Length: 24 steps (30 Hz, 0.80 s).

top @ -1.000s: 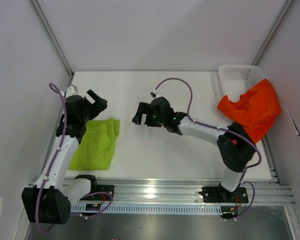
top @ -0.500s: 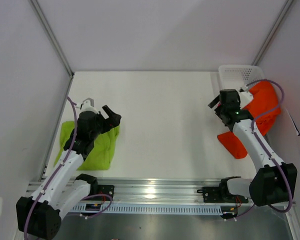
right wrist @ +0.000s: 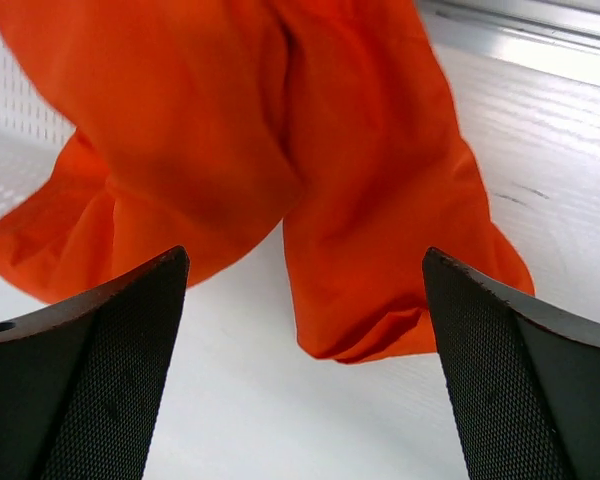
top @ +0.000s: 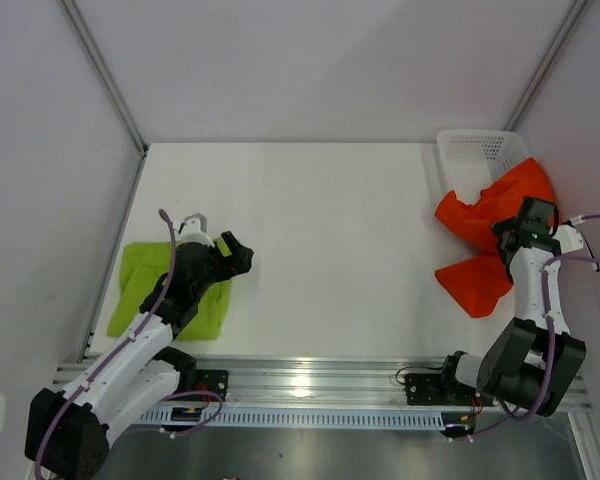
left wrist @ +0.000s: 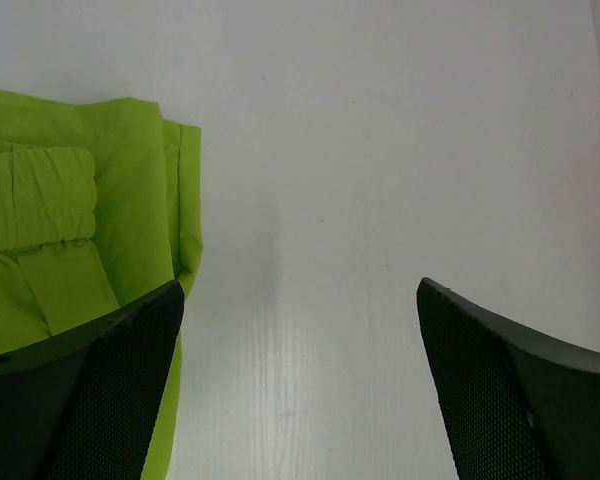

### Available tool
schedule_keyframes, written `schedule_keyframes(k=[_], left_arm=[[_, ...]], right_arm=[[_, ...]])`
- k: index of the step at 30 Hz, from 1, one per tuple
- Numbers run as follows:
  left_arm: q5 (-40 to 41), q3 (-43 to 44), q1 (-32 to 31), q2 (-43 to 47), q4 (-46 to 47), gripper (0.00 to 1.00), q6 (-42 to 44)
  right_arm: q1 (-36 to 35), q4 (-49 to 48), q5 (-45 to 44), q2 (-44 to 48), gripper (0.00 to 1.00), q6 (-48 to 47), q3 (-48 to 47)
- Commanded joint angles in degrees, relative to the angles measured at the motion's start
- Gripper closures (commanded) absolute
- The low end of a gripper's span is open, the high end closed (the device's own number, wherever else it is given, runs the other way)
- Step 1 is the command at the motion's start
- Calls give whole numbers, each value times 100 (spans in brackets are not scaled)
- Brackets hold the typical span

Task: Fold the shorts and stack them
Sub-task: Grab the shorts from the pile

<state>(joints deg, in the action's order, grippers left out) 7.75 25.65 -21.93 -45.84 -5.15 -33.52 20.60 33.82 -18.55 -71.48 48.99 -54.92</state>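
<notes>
The orange-red shorts hang bunched over the basket's rim. My right gripper will pinch their raised fold (right wrist: 280, 185) and lift them clear, then lay them out for folding.
The lime green shorts (top: 145, 290) lie folded flat at the table's left edge; in the left wrist view they (left wrist: 70, 230) fill the left side. My left gripper (top: 238, 258) hovers open at their right border, over bare table (left wrist: 300, 400). The orange-red shorts (top: 480, 275) are crumpled at the far right, part hanging from the basket and one leg spread on the table. My right gripper (top: 510, 232) stands open just above them. In the right wrist view (right wrist: 305, 380) the orange cloth (right wrist: 280, 150) lies ahead of the open jaws, with nothing between them.
A white mesh basket (top: 475, 150) stands at the back right corner, its wall showing in the right wrist view (right wrist: 10, 100). An aluminium rail (right wrist: 540, 40) runs along the table's right edge. White enclosure walls close in on both sides.
The right arm swung from the table's middle to the far right over the orange shorts, whose leg now lies on the table. The left arm drew back and lower beside the green shorts.
</notes>
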Motion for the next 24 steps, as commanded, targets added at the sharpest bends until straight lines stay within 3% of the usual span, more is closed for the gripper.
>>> schedule_keyframes(k=[1, 12, 17, 18, 21, 24], left_arm=[[218, -191, -83, 41, 480, 1, 311], [324, -139, -188, -39, 708, 1, 381], [341, -201, -215, 76, 743, 1, 399], [359, -183, -224, 76, 735, 1, 407], [376, -148, -224, 93, 664, 1, 425], [385, -157, -232, 111, 664, 1, 425]], right_arm=[[382, -253, 228, -137, 1, 5, -11], [691, -1334, 97, -726, 10, 260, 139], [700, -1563, 26, -850, 34, 418, 191], [700, -1650, 53, -841, 49, 418, 227], [700, -1835, 132, -788, 66, 462, 297], [709, -1853, 228, -753, 90, 419, 236]])
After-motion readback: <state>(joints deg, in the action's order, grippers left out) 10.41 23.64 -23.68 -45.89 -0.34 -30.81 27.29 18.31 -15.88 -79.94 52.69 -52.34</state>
